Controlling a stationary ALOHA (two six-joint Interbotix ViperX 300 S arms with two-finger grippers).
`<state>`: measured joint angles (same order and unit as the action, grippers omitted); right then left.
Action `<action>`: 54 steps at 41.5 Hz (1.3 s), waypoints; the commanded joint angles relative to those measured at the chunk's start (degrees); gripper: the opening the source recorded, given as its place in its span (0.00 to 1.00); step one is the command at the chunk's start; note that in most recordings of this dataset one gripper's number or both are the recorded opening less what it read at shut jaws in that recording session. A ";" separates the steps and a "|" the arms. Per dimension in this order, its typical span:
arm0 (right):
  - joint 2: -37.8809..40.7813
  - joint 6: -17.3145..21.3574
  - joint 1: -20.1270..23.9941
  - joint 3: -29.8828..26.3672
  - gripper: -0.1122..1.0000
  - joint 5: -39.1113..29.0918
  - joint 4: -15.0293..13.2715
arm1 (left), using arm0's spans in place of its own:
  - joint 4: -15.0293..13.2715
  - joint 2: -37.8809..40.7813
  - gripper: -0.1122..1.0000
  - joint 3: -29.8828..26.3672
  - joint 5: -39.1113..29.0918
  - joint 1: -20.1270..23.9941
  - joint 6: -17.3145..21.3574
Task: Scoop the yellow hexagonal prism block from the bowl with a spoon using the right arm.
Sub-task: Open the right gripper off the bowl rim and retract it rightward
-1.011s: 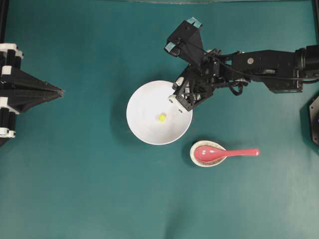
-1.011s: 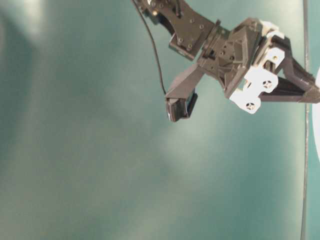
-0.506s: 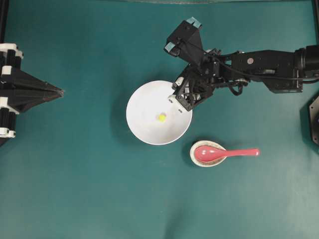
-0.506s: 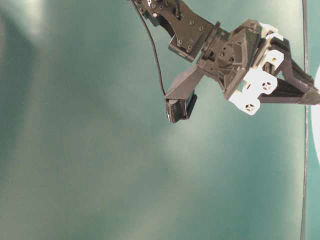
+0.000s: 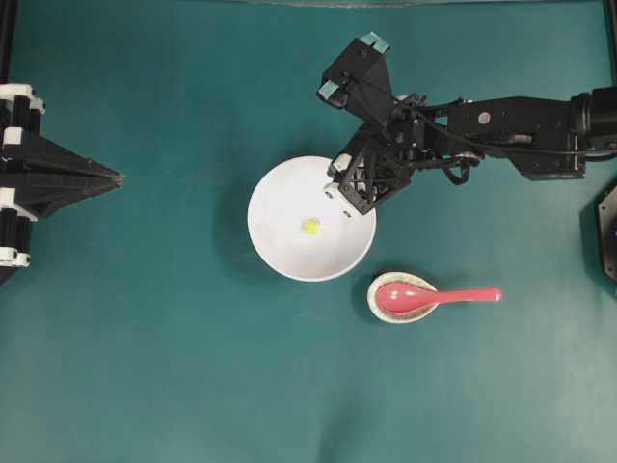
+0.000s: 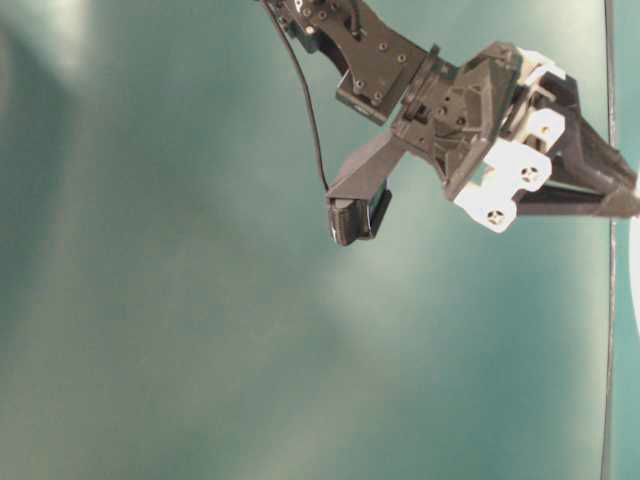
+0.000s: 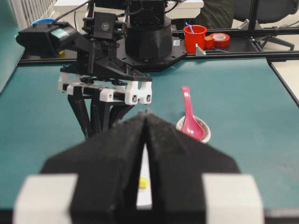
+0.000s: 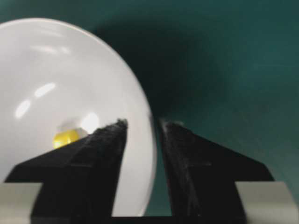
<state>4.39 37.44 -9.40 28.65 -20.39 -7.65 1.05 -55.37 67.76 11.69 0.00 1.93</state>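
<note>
The robot's right gripper should next move to the pink-red spoon and close on its handle (image 5: 459, 295), just outside the speckled rest.
The white bowl (image 5: 280, 193) stands mid-table with the yellow hexagonal prism block (image 5: 311, 227) lying inside it. My right gripper (image 5: 352, 198) hangs over the bowl's right rim. In the right wrist view that gripper (image 8: 142, 123) is open, one finger inside the bowl (image 8: 70, 70) and one outside, the rim running free between them, the block (image 8: 64, 137) just left of the inner finger. The pink-red spoon (image 5: 434, 296) lies with its scoop in a speckled rest (image 5: 400, 318), untouched. My left gripper (image 5: 120, 177) stays shut at the left edge, empty (image 7: 146, 114).
Teal mat all round the bowl. The spoon's handle points right, toward the right arm's base. In the left wrist view a red cup (image 7: 194, 38) and a tape roll (image 7: 218, 39) sit behind the table's far edge.
The right jaws, shut at the bowl's rim in the earlier frames, have opened. The bowl has shifted slightly to the right. The left arm and the spoon have not moved.
</note>
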 commanded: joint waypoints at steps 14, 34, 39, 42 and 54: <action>-2.72 -1.32 0.00 -0.35 0.48 1.49 -2.90 | 0.18 0.53 0.10 -0.70 0.18 0.09 -0.09; -23.55 -3.43 4.13 21.36 0.48 23.38 -5.80 | 0.18 0.44 0.10 -0.70 0.35 0.00 -0.09; -28.92 -3.43 5.62 27.16 0.48 28.83 -8.17 | 0.18 0.53 0.10 -0.70 0.35 0.00 -0.09; -31.38 -3.52 6.50 30.23 0.48 31.73 -9.67 | 0.18 0.62 0.10 -0.70 0.26 0.00 -0.09; -33.66 -5.19 8.96 36.91 0.48 40.25 -15.64 | 0.18 0.62 0.10 -0.70 0.18 0.00 -0.09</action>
<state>-28.74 32.61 -0.70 65.13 17.75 -22.41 1.05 -55.37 67.76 11.60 0.00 1.85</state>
